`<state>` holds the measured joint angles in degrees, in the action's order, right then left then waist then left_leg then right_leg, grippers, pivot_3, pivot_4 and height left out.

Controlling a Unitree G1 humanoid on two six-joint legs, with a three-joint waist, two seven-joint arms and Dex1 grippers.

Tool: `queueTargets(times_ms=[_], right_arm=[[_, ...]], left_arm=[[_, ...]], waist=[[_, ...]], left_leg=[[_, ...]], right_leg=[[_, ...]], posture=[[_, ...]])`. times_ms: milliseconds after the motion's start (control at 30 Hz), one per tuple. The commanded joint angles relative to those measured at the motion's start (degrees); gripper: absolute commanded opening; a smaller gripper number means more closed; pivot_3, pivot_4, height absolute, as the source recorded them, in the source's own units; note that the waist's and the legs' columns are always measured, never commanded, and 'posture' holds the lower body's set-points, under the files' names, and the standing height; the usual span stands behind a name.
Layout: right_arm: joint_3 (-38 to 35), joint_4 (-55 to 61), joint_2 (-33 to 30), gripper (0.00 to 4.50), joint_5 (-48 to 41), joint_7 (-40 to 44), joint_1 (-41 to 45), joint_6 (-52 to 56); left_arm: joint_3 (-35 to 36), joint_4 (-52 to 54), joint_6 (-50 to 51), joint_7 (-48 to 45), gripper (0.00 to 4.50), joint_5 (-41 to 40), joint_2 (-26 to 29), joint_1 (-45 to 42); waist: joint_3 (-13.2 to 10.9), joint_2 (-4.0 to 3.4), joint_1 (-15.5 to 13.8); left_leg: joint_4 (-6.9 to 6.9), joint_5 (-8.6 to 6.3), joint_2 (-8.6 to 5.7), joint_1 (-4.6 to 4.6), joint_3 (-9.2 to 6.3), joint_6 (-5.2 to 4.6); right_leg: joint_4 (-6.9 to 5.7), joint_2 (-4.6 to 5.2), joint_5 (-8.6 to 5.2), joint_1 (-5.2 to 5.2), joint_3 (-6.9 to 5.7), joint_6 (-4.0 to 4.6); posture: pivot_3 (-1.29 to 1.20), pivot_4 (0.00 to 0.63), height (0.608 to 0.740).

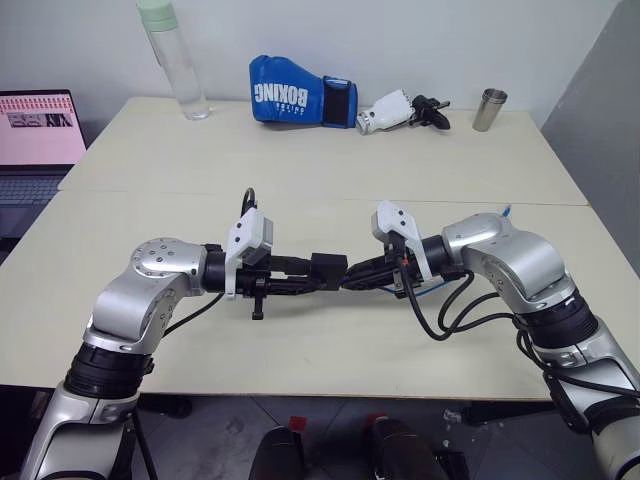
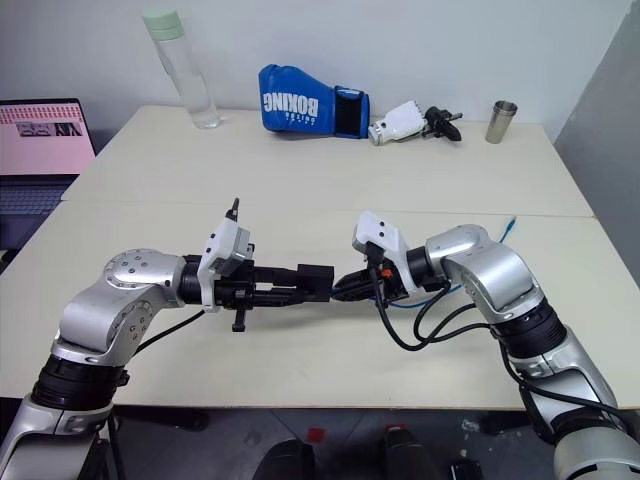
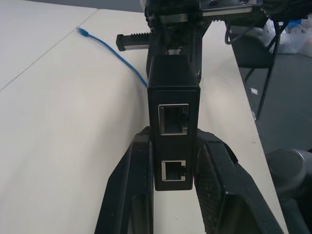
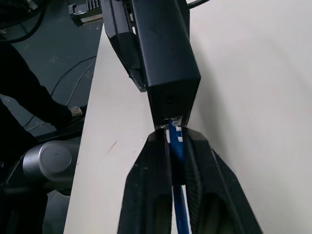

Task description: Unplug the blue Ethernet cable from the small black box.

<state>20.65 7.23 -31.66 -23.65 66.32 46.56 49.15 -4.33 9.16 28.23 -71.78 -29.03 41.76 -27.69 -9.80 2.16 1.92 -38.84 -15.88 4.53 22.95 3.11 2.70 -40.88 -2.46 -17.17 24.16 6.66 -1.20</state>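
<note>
The small black box will stand on the table just this side of the seam [image 1: 254, 231] below the blue boxing glove when my left gripper puts it there.
The small black box [image 1: 328, 267] hangs above the table [image 1: 300, 160], with my left gripper [image 1: 312, 272] shut on its near end. In the left wrist view the box [image 3: 173, 83] stands between both fingers [image 3: 139, 165] and shows two empty sockets. My right gripper [image 1: 352, 279] meets the box from the other side. In the right wrist view that gripper [image 4: 174, 135] is shut on the blue Ethernet cable [image 4: 175, 146] right at its plug, which sits in the box [image 4: 168, 58]. The rest of the cable [image 3: 114, 48] trails over the table to its free end [image 2: 511, 224].
Along the far edge of the table stand a clear water bottle [image 1: 178, 62], a blue boxing glove [image 1: 298, 95], a white and black tool [image 1: 402, 110] and a metal cup [image 1: 489, 108]. A laptop [image 1: 38, 140] sits off to the left. Black arm cables [image 1: 450, 315] loop under my right wrist.
</note>
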Motion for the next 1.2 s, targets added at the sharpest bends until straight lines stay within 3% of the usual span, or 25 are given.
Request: queueTargets(times_ms=[33,367,667,900,1033,1067,1200], right_arm=[[-0.46,1.57,-0.62,0.04,-0.31,0.88,1.35,-0.65],[-0.10,1.15,-1.57,0.04,0.35,1.86,0.65,-1.76],[-2.71,-2.50,-10.22,0.04,3.77,0.52,-7.38,-5.18],[-13.24,-21.96,4.49,0.04,10.14,-25.52,1.15,-12.60],[-14.89,-29.59,8.45,0.04,13.09,-31.38,5.47,-17.94],[-15.17,-30.68,8.97,0.74,13.46,-32.04,6.05,-18.83],[-15.93,-32.03,9.95,1.69,13.84,-32.66,6.82,-20.27]], left_arm=[[0.42,2.16,-0.75,-0.33,0.79,-0.50,0.22,-0.03],[0.94,1.98,-0.91,-0.96,0.79,0.00,1.00,0.34],[8.05,0.33,0.22,1.65,0.79,-1.48,4.55,2.59],[8.86,2.39,1.20,4.13,0.79,-1.63,3.70,5.57],[8.24,3.20,1.79,5.02,0.79,-1.47,2.91,5.44],[8.12,3.33,1.88,5.25,0.79,-1.39,2.74,5.44],[8.29,3.43,2.03,7.04,0.79,-1.17,1.75,5.61]], waist=[[0.00,0.00,0.00],[0.00,0.00,0.00],[-0.03,0.04,-0.02],[-0.07,0.05,1.49],[-0.09,0.02,1.53],[-0.09,0.02,1.43],[-0.10,0.01,1.30]], left_leg=[[0.00,0.00,0.00,0.00,0.00,0.00],[0.00,0.00,0.00,0.00,0.00,0.00],[0.01,-0.01,0.00,0.02,0.00,-0.01],[0.04,0.00,0.04,0.02,0.03,0.00],[0.10,0.00,0.04,0.04,0.05,0.01],[0.12,0.00,0.04,0.04,0.06,0.03],[0.15,-0.01,0.00,0.08,0.10,0.04]], right_leg=[[0.00,0.00,0.00,0.00,0.00,0.00],[0.00,0.00,0.00,0.00,0.00,0.00],[0.05,0.02,-0.01,0.00,-0.01,0.01],[-0.02,-0.05,0.00,0.08,0.08,0.01],[0.01,-0.04,-0.02,0.11,0.08,0.05],[0.04,-0.03,-0.03,0.11,0.08,0.06],[0.11,0.08,-0.05,0.11,0.06,0.07]], posture=[[0.00,0.150,0.740],[0.00,0.150,0.740],[0.00,0.150,0.740],[0.00,0.150,0.740],[0.00,0.150,0.740],[0.00,0.150,0.740],[0.00,0.150,0.740]])
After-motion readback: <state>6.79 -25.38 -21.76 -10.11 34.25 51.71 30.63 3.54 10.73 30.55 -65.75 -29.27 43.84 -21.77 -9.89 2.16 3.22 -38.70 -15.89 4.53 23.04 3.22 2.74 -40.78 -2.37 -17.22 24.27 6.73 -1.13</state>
